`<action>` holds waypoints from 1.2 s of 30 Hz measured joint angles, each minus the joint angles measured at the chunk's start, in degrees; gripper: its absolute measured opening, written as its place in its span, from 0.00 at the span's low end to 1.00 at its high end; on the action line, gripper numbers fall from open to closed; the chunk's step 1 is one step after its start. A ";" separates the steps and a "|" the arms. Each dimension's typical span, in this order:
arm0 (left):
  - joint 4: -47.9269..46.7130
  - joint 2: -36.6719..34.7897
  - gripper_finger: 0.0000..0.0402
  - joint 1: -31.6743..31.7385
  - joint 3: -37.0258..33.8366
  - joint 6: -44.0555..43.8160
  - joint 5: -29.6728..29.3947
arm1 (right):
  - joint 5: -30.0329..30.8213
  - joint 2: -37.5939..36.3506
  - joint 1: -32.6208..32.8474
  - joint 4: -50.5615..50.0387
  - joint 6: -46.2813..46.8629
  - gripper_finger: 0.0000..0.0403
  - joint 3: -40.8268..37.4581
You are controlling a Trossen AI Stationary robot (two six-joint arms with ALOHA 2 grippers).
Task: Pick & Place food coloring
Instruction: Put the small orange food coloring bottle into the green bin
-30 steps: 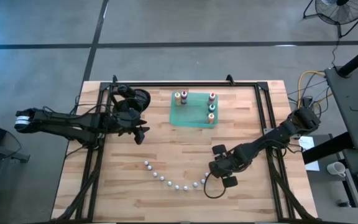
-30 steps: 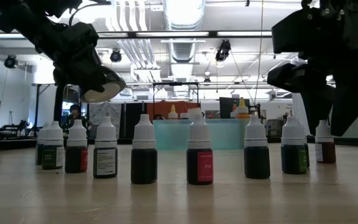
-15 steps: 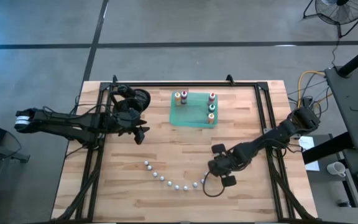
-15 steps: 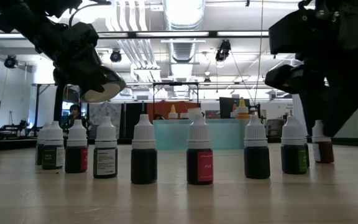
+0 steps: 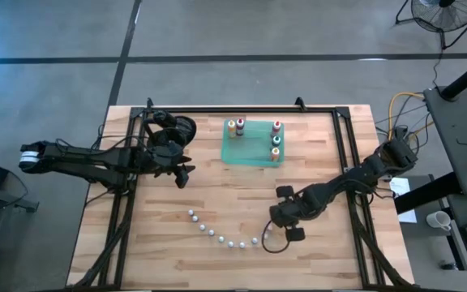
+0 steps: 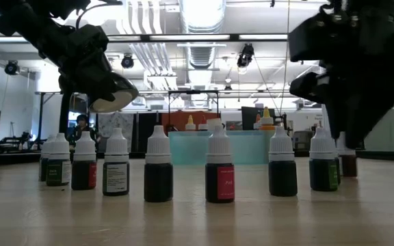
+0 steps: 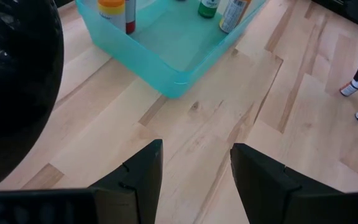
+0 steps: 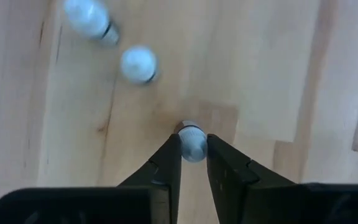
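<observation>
With my right gripper, I next set the white-capped bottle down in the green tray [image 5: 228,144], in front of the orange bottle at its far end.
Several small white-capped food coloring bottles [image 5: 217,234] stand upright on the table in a curved row near its near edge; in the low view the row [image 6: 159,174] has dark bodies. A few more bottles [image 5: 276,139] stand in the green tray [image 5: 242,154]. My right gripper [image 8: 192,142] points down over the row's right end, shut on the last bottle [image 5: 266,236]. My left gripper [image 7: 194,168] hangs open above bare table, left of the tray. My right gripper pinches the white cap [image 8: 192,144] of the row's right-end bottle between its two fingers [image 8: 169,155], coming from above and pointing down. The bottle stays upright below them; its dark body [image 6: 348,164] shows behind the gripper. I cannot tell whether its base is off the table.
Two neighbouring caps [image 8: 138,63] of the row stand close beside the held bottle. A black frame [image 5: 343,146] runs along the table's left, far and right sides. Bare wood lies between the row and the tray.
My right gripper has moved a little toward the table's left, staying low at the row's right end. In the low view the right-end bottle has shifted slightly left with it, and the gripper now hides part of its cap. The left arm has kept still.
</observation>
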 joint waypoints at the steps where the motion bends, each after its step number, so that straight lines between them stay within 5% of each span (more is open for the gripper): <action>1: 0.00 0.00 0.41 -0.01 0.00 0.06 0.00 | 0.23 -0.08 -0.48 -0.07 0.59 0.13 0.40; 8: 0.00 0.00 0.41 0.00 0.00 0.12 0.00 | 7.10 -3.89 -7.70 -0.90 3.62 0.13 5.04; 16: 0.01 0.00 0.41 0.01 0.00 0.23 -0.02 | 11.14 -2.71 -23.73 -6.23 3.70 0.12 19.38; 25: 0.96 0.00 0.41 0.01 -0.02 -0.54 -0.07 | 1.69 16.23 -39.33 -21.23 2.84 0.12 39.84; 36: 0.88 0.00 0.41 0.01 -0.02 -2.37 -0.06 | -1.50 34.75 -42.96 -23.54 -1.23 0.12 61.61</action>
